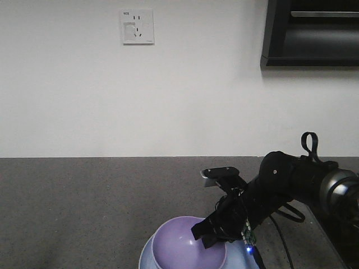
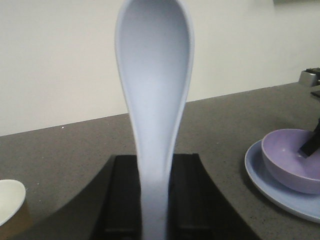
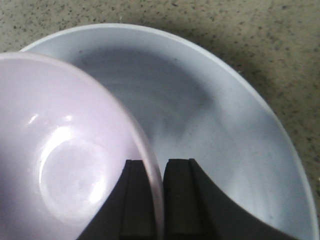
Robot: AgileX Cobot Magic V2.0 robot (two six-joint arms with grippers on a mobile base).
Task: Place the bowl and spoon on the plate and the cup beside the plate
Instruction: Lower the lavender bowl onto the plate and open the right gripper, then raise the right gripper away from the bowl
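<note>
My left gripper will release the pale bluish-white spoon inside the lavender bowl (image 1: 184, 261) (image 2: 294, 157) on the light blue plate.
My left gripper (image 2: 154, 165) is shut on the handle of the pale bluish-white spoon (image 2: 155, 90), which stands upright with its scoop on top. The lavender bowl (image 2: 292, 157) sits on the light blue plate (image 2: 260, 175) to the right. My right gripper (image 3: 158, 172) is shut on the bowl (image 3: 65, 165) rim, one finger inside and one outside, above the plate (image 3: 215, 130). From the front, the right gripper (image 1: 216, 230) is at the bowl (image 1: 179, 246) rim, over the plate (image 1: 147, 256). The cup (image 2: 10, 202) shows at the lower left edge.
The grey speckled counter (image 1: 84, 190) runs back to a white wall with a socket (image 1: 137, 26). A dark cabinet (image 1: 311, 33) hangs at the upper right. A dark object (image 2: 310, 75) lies at the counter's far right.
</note>
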